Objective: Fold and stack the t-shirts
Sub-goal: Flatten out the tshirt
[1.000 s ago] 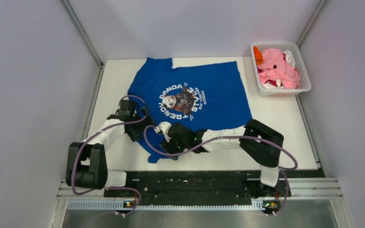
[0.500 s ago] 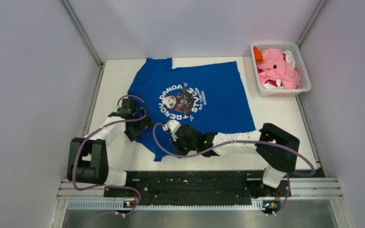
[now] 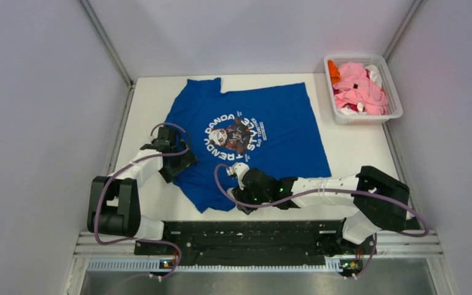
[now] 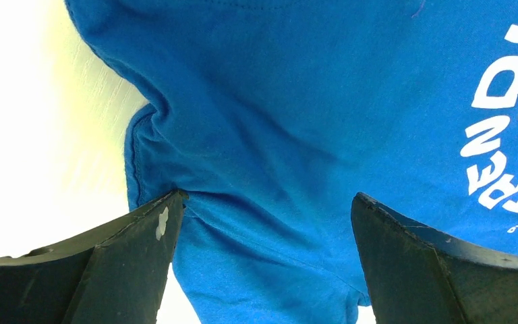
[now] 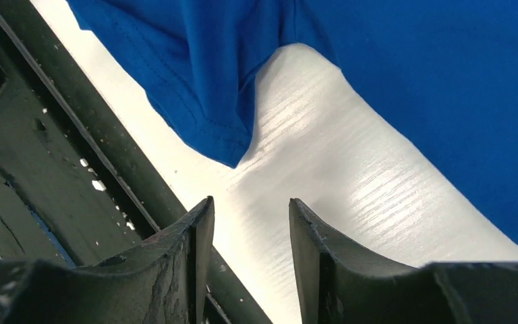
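Note:
The near sleeve's hem lies bunched, so the sleeve's corner (image 5: 232, 158) should be pinched by my right gripper while my left gripper pulls the hem's other end straight before folding.
The royal blue t-shirt (image 3: 264, 132) with its white round panda print lies spread on the white table (image 3: 359, 157). My left gripper (image 3: 181, 165) is open wide over the shirt's left part; in the left wrist view (image 4: 268, 198) wrinkled blue cloth (image 4: 297, 108) lies between the jaws. My right gripper (image 3: 236, 198) is open and empty, low over bare table by the near sleeve (image 5: 202, 101); its jaws (image 5: 249, 202) stand a little apart. Pink (image 3: 359, 89), orange (image 3: 334, 70), white and red shirts lie heaped in the basket.
The white lattice basket (image 3: 364, 118) stands at the back right corner. The black rail (image 3: 252, 233) runs along the table's near edge, close to my right gripper (image 5: 54, 155). Grey walls enclose the table on three sides.
My right arm has moved right and toward the near edge. The shirt's near sleeve has shifted slightly right with it, and the body slightly toward the near edge. The left gripper has barely moved.

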You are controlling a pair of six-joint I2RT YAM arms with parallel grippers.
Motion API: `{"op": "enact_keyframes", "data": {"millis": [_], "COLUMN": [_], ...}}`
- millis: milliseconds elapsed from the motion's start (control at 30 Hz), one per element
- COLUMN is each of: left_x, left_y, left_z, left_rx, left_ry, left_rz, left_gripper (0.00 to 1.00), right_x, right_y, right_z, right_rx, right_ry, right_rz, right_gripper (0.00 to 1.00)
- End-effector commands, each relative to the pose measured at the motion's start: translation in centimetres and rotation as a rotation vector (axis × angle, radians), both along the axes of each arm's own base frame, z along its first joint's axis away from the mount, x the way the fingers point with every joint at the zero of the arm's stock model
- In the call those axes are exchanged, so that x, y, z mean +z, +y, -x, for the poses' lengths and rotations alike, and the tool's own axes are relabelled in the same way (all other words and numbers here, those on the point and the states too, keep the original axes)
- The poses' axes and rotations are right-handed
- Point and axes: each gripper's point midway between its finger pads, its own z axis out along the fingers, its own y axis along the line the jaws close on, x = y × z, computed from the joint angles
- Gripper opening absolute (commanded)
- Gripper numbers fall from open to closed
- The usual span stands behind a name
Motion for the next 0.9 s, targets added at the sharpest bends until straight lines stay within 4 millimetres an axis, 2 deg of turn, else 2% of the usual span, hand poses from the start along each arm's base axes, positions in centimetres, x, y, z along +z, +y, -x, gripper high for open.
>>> {"op": "enact_keyframes", "data": {"millis": [0, 100, 200, 267, 367, 500, 633, 733, 800, 867], "left_x": [1.4, 2.3, 3.6, 4.7, 6.5, 7.0, 5.4, 3.6, 3.1, 2.6], "left_y": [0.4, 0.1, -1.4, -1.9, -2.2, -3.2, -5.1, -4.4, -4.5, -5.8], "left_z": [-0.6, -0.6, -0.3, 0.1, 1.7, 5.9, 11.6, 16.0, 17.7, 18.5], "left_rx": [-0.018, -0.036, -0.083, -0.101, -0.117, -0.157, -0.24, -0.257, -0.266, -0.289], "left_ry": [-0.031, -0.048, -0.081, -0.103, -0.137, -0.101, -0.006, 0.095, 0.115, 0.116], "left_rz": [-0.025, -0.009, 0.068, 0.081, 0.065, 0.01, 0.018, -0.013, 0.007, 0.075], "left_gripper": [0.99, 0.99, 0.99, 0.99, 0.99, 0.99, 0.92, 0.86, 0.83, 0.78], "right_x": [3.5, 5.2, 6.5, 6.5, 6.0, 5.6, 4.6, 3.7, 3.1, 2.5], "right_y": [0.8, 1.8, 3.7, 4.6, 4.9, 4.3, 3.5, 3.3, 3.1, 3.0], "right_z": [-0.3, -0.7, -0.7, -0.5, -0.4, -0.2, 0.3, 1.3, 1.3, 1.2], "right_rx": [0.0, 0.044, 0.084, 0.092, 0.063, 0.0, -0.04, -0.032, -0.042, -0.059], "right_ry": [-0.054, -0.096, -0.109, -0.086, -0.055, -0.015, 0.037, 0.09, 0.098, 0.099], "right_rz": [-0.071, -0.103, -0.172, -0.189, -0.196, -0.216, -0.2, -0.197, -0.191, -0.18], "right_gripper": [0.47, 0.53, 0.57, 0.58, 0.58, 0.58, 0.59, 0.58, 0.57, 0.56]}}
